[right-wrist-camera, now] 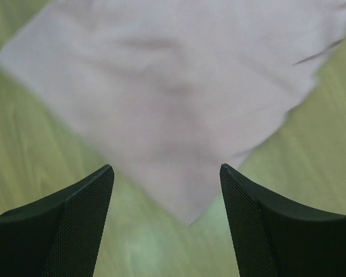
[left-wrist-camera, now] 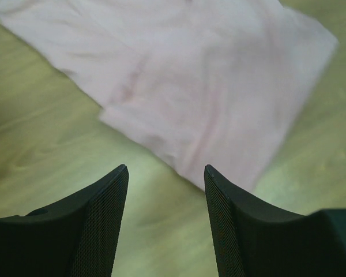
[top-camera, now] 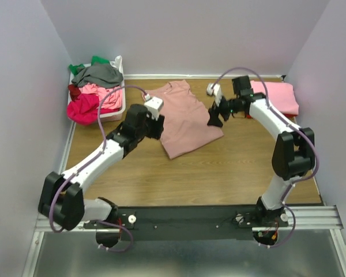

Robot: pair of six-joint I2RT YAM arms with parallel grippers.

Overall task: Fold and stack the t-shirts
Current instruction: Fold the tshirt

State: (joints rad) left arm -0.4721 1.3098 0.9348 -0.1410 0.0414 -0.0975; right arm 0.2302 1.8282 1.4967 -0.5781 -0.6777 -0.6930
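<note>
The robot's left gripper should next move to the near hem corner (top-camera: 170,157) (left-wrist-camera: 247,186) of the dusty-pink t-shirt, the one closest to the front of the table, and close there.
A dusty-pink t-shirt (top-camera: 183,118) lies flat on the wooden table, plain side up, no print showing. My left gripper (top-camera: 157,128) hovers at its left edge, open and empty; the left wrist view shows the shirt (left-wrist-camera: 202,81) just beyond the spread fingertips (left-wrist-camera: 120,173). My right gripper (top-camera: 214,117) hovers at the shirt's right edge, open and empty; in the right wrist view a corner of the shirt (right-wrist-camera: 179,115) points toward the gap between the fingers. A folded bright pink t-shirt (top-camera: 275,96) lies at the back right.
A white basket (top-camera: 114,111) at the back left holds a heap of tees: grey (top-camera: 98,74), green (top-camera: 98,60), red (top-camera: 83,108) and pink. White walls close in the table on three sides.
</note>
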